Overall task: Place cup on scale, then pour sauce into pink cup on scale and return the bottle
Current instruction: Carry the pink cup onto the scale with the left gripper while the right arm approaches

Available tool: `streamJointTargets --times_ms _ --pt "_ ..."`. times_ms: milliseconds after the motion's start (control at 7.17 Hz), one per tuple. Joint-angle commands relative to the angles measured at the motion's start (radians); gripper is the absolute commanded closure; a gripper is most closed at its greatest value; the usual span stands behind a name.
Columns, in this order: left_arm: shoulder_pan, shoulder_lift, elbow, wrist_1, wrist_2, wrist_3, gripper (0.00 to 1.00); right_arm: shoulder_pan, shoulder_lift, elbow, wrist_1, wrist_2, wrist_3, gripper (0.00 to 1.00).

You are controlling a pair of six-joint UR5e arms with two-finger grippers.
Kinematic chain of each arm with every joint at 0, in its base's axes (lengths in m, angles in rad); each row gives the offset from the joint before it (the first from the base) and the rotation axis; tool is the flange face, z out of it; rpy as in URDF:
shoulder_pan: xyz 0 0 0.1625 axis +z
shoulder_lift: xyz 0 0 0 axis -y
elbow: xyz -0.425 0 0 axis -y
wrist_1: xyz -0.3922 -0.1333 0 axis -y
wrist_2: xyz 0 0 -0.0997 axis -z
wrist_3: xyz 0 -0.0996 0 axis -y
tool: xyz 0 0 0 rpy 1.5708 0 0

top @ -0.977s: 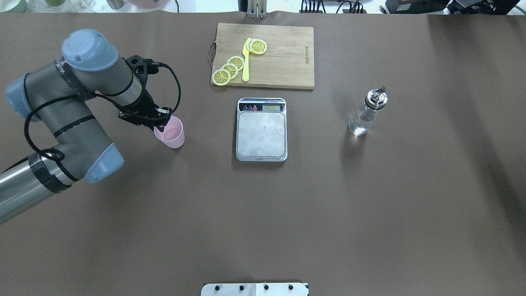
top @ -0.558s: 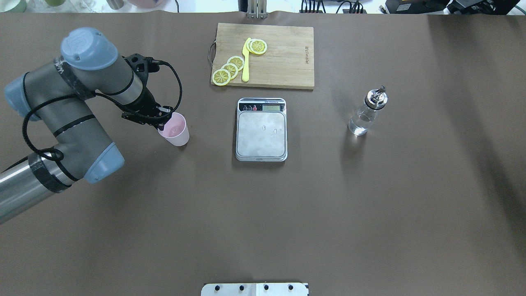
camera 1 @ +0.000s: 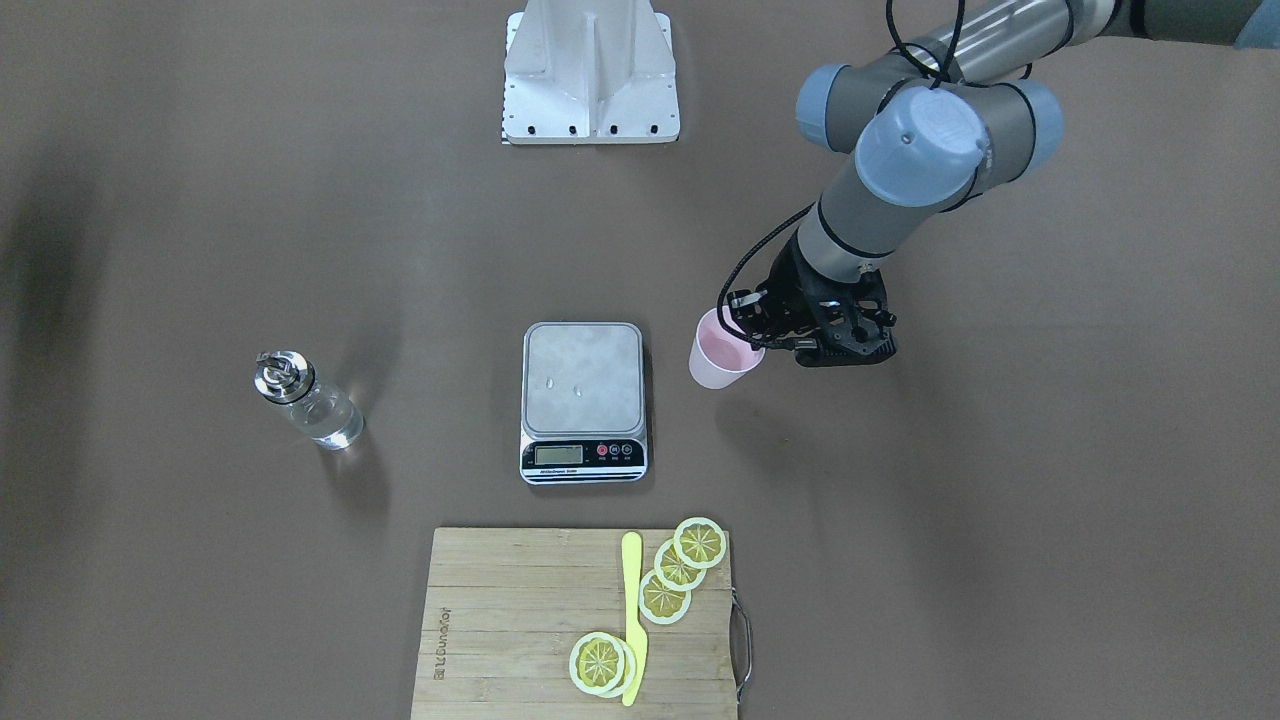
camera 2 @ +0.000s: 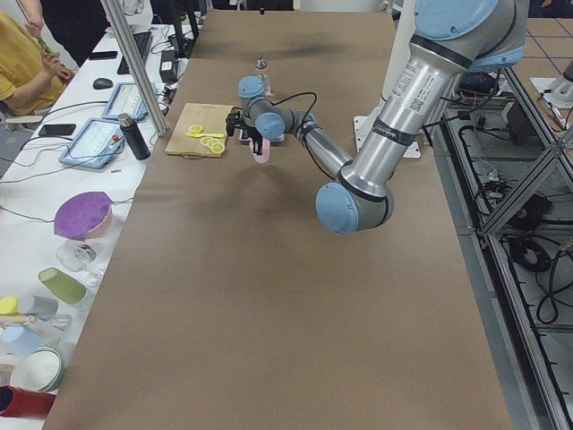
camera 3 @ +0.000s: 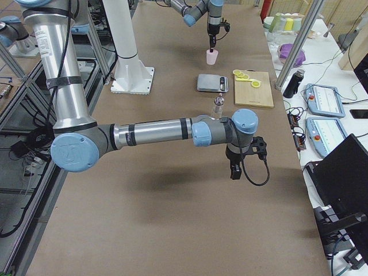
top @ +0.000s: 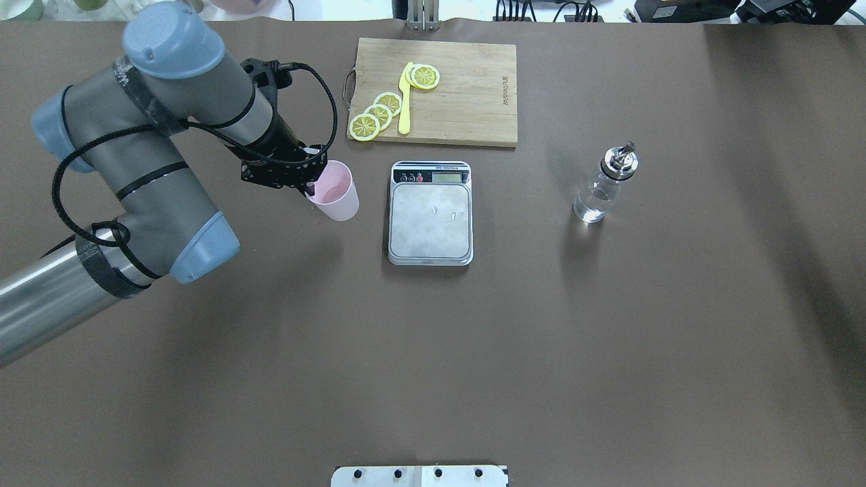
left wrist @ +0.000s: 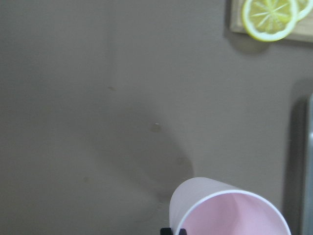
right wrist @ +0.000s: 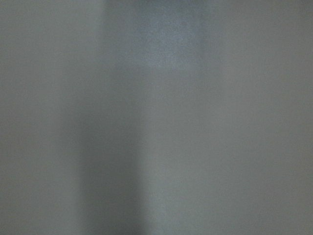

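The robot's left gripper will release the pale pink cup on the middle of the scale's bare steel platform (camera 1: 583, 379).
My left gripper (top: 310, 191) is shut on the near rim of the pale pink cup (top: 334, 192) and holds it upright a little above the table, just left of the scale (top: 430, 215). The cup also shows in the front view (camera 1: 722, 354) and the left wrist view (left wrist: 230, 211). The scale's steel platform (camera 1: 583, 380) is bare. The glass bottle (top: 601, 188) with clear sauce and a metal spout stands on the table right of the scale. My right gripper (camera 3: 233, 171) hangs over the table far from these; I cannot tell whether it is open or shut.
A bamboo cutting board (top: 467, 101) with lemon slices (top: 379, 111) and a yellow knife (top: 405, 98) lies just beyond the scale. The arm mount (camera 1: 590, 75) stands at the robot's edge. An operator and cluttered side tables show in the left view.
My left arm has carried the pink cup to the right and slightly away from the robot, closer to the scale. The bottle and scale have not moved.
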Motion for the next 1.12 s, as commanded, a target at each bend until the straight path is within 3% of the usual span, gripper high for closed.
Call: streamJointTargets --times_ms 0,558,977 --pt "0.01 -0.139 0.012 0.147 0.004 -0.052 1.0 -0.03 0.001 0.073 0.003 0.009 0.001 0.0" --pt "0.089 -0.272 0.133 0.153 0.099 -0.141 1.0 -0.136 -0.002 0.211 0.013 0.055 0.004 0.0" --pt "0.099 -0.272 0.164 0.15 0.139 -0.132 1.0 -0.228 0.001 0.302 0.015 0.046 0.005 0.0"
